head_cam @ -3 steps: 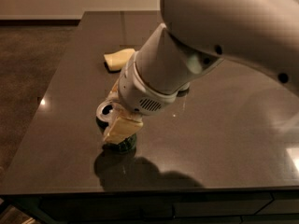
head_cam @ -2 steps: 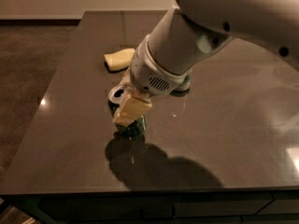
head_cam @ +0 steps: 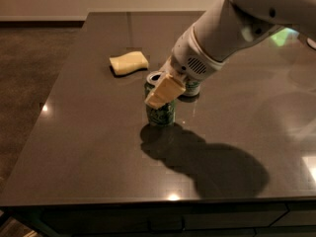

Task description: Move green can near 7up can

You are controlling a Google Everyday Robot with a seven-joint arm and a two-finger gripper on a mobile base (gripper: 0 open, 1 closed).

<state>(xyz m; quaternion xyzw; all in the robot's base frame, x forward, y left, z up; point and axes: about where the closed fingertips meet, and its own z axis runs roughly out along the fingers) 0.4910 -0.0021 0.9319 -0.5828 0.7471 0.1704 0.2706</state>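
I should use my gripper to set the green can free on the table point(head_cam: 196, 104), just in front of the 7up can.
The green can point(head_cam: 160, 113) is dark green with a silver top and stands upright near the middle of the dark table point(head_cam: 79, 147). My gripper point(head_cam: 159, 95) reaches down from the upper right and is shut on its upper half. One cream fingertip point(head_cam: 165, 91) lies across the can's front. The 7up can point(head_cam: 192, 89) stands just behind and to the right. It is mostly hidden by my wrist, and only its pale lower part shows. I cannot tell whether the green can rests on the table or hangs just above it.
A yellow sponge point(head_cam: 129, 62) lies on the table to the back left of the cans. The table's left edge point(head_cam: 49, 98) and front edge point(head_cam: 158, 200) drop to a brown carpeted floor. My arm casts a large shadow point(head_cam: 212, 164) on the table.
My gripper has carried the green can to the right and away from the front edge, closer to the 7up can. The sponge has not moved.
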